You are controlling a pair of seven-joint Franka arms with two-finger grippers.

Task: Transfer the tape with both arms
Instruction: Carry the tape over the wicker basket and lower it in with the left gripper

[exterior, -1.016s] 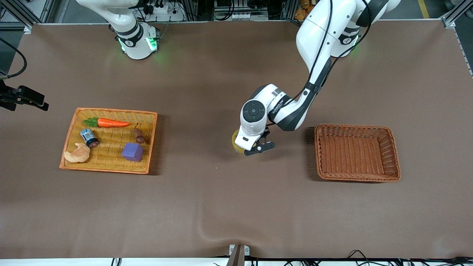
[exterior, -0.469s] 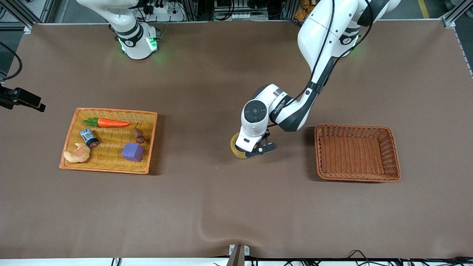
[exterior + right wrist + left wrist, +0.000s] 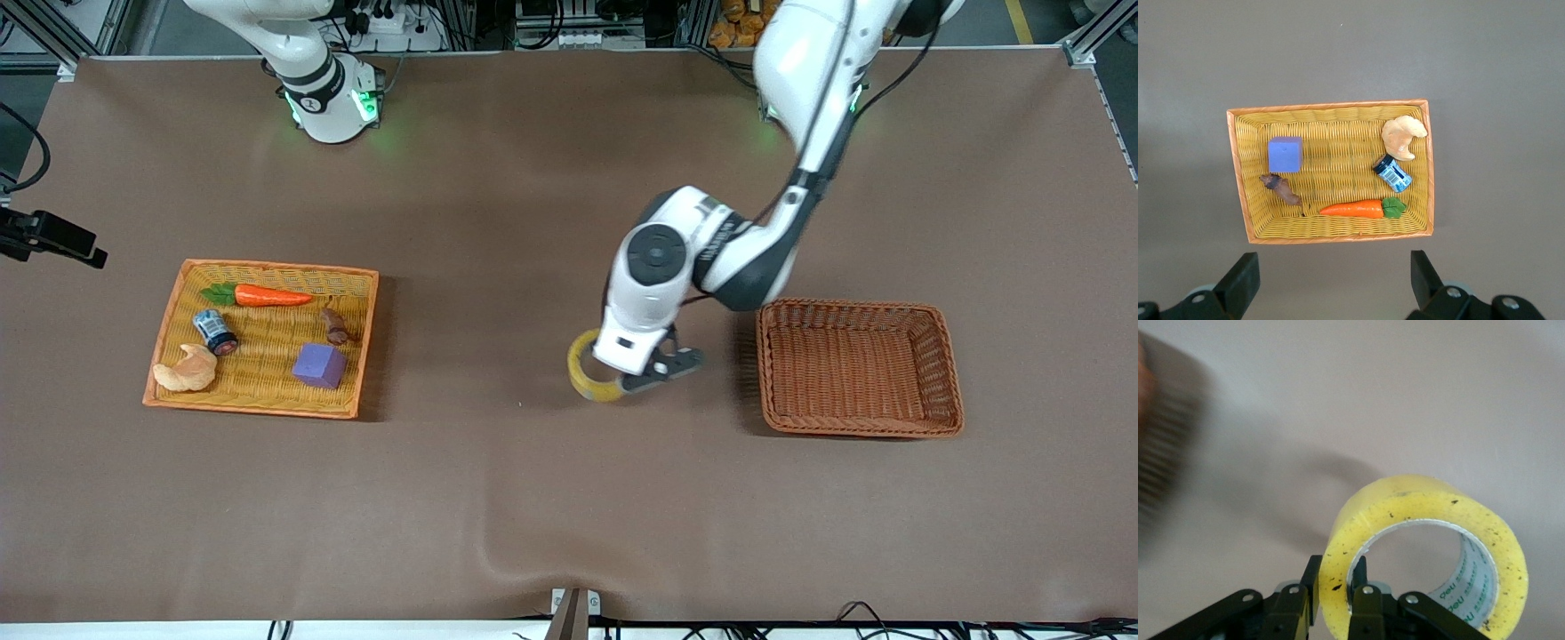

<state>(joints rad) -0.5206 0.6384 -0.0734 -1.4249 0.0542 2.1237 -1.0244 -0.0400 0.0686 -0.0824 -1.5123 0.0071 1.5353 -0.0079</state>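
Observation:
The robot's left gripper will set the tape down in the middle of the empty brown wicker basket (image 3: 853,359).
The tape (image 3: 589,377) is a yellow ring with a wide hollow centre, hanging just above the brown table between the two baskets. My left gripper (image 3: 637,380) is shut on the ring's wall. In the left wrist view the tape (image 3: 1425,513) casts a shadow on the table below, and the left gripper (image 3: 1336,577) has one finger (image 3: 1313,577) outside the ring and the other inside the hollow. My right gripper (image 3: 1333,273) is open with nothing between its fingers, high over the table by the yellow basket (image 3: 1238,167).
The yellow basket (image 3: 169,307) at the right arm's end holds a carrot (image 3: 267,296), a small blue-and-white can (image 3: 214,331), a croissant (image 3: 187,369), a purple cube (image 3: 319,365) and a small brown piece (image 3: 335,326). A brown wicker basket (image 3: 947,373) stands beside the tape, toward the left arm's end.
My left gripper has shut on the tape, raised it off the table and carried it toward the brown basket. The right gripper has stayed open in place.

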